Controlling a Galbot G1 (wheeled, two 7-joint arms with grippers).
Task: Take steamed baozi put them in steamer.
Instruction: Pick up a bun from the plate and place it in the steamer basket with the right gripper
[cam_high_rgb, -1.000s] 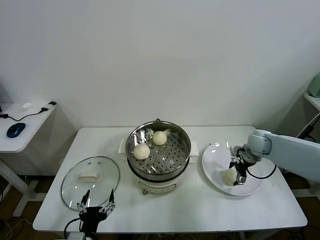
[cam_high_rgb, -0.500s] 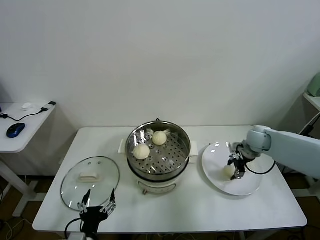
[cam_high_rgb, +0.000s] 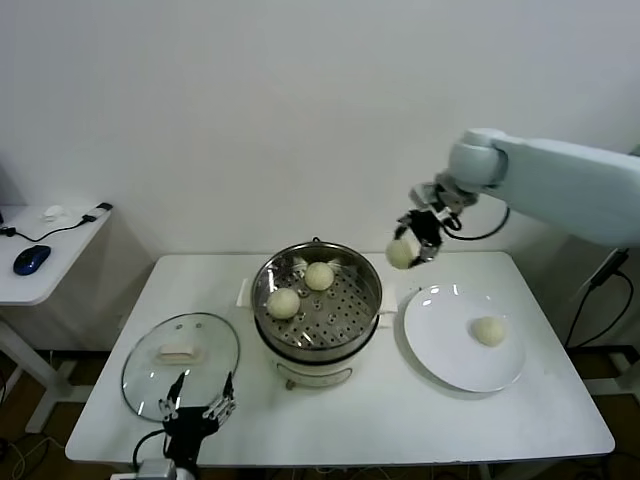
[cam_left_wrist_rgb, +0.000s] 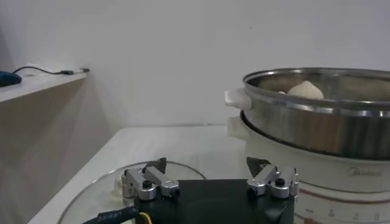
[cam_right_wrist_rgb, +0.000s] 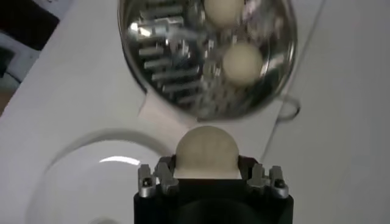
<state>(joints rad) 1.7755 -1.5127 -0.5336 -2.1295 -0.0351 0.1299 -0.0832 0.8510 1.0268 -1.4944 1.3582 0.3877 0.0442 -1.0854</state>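
My right gripper is going to let go of the baozi, now held above the gap by the plate, on the bare front part of the steamer's perforated basket (cam_high_rgb: 316, 331) (cam_right_wrist_rgb: 177, 21).
The steel steamer (cam_high_rgb: 318, 345) on its cream base stands mid-table and holds two pale baozi (cam_high_rgb: 319, 275) (cam_high_rgb: 284, 303) in its perforated basket. My right gripper (cam_high_rgb: 412, 246) is shut on a third baozi (cam_high_rgb: 401, 254), held in the air above the gap between the steamer's right rim and the white plate (cam_high_rgb: 445, 345). In the right wrist view this baozi (cam_right_wrist_rgb: 206, 152) sits between the jaws, with the steamer (cam_right_wrist_rgb: 177, 85) beyond. A fourth baozi (cam_high_rgb: 489, 331) lies on the plate. My left gripper (cam_high_rgb: 196, 410) is open and parked at the table's front left.
A glass lid with a cream handle (cam_high_rgb: 181, 353) lies on the table left of the steamer, just behind the left gripper. A side desk with a blue mouse (cam_high_rgb: 31, 260) stands at far left. The wall is close behind the table.
My right gripper has lifted one baozi off the plate and carried it up and left toward the steamer. One baozi stays on the plate. The left arm has not moved.
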